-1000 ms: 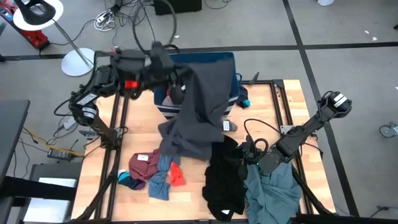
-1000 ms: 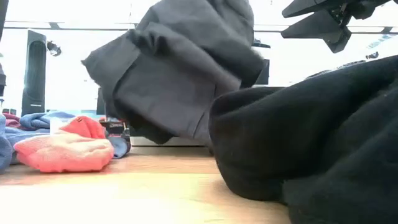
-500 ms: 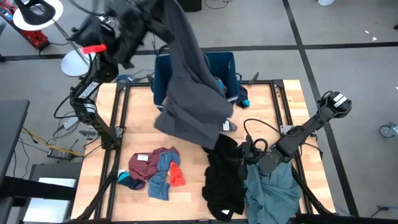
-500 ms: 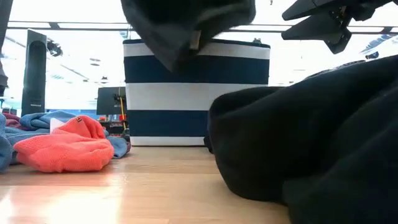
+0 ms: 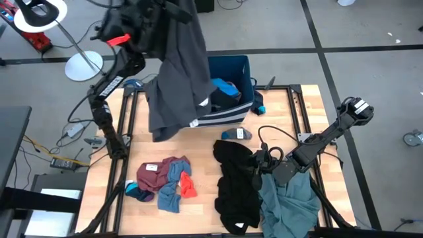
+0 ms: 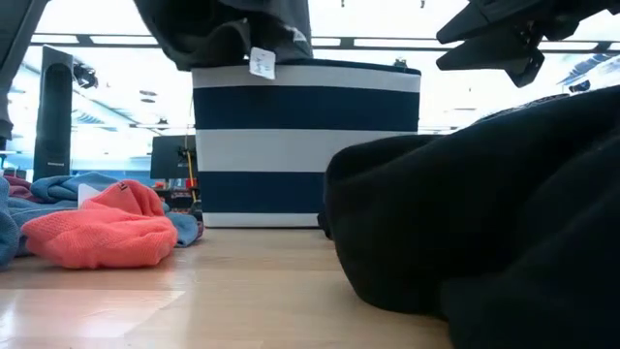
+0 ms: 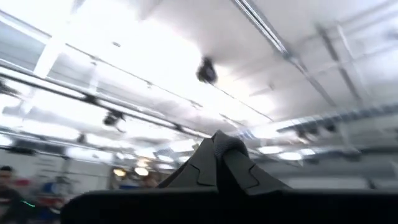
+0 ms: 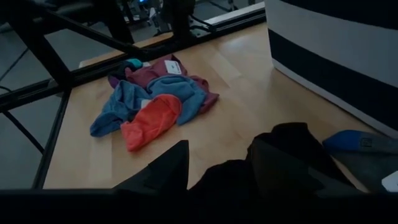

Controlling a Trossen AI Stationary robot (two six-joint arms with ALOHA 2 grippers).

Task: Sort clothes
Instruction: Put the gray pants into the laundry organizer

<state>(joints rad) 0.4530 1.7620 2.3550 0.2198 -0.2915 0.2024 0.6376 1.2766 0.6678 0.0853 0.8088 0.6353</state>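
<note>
The dark grey garment will drop from my left gripper when I let go of it inside the navy striped bin [image 5: 207, 97], beside the blue cloth.
A dark grey garment [image 5: 178, 73] hangs from my raised left gripper [image 5: 173, 9], which is shut on it above the table's far left. Its lower hem and white tag [image 6: 260, 63] dangle in front of the navy striped bin [image 5: 225, 119]. My right gripper [image 5: 259, 165] stands open low at the right, over a black garment [image 5: 234, 185] that lies on the table beside a teal-grey one [image 5: 287, 201]. A hump of black cloth [image 8: 230, 180] sits below its fingers. My left gripper holds the grey garment by its upper end [image 5: 184, 18]; the gripper and the bunched cloth hide the place of contact. The shut fingers [image 7: 221, 149] point slanting upward. The garment hangs slack below them, clear of the table, by the bin's left end. My right gripper's open fingers hang above the black cloth, clear of it.
A heap of maroon, blue and red pieces [image 5: 165, 182] lies near the table's front left. A small blue piece [image 5: 236, 134] lies in front of the bin, and blue cloth [image 5: 225, 88] lies inside it. Bare wood shows between the heap and the bin.
My left gripper has risen, swung toward the table's far left and tipped upward. The grey garment, whose lower end hung just above the table near the black one, is now lifted higher and hangs at the bin's left end.
</note>
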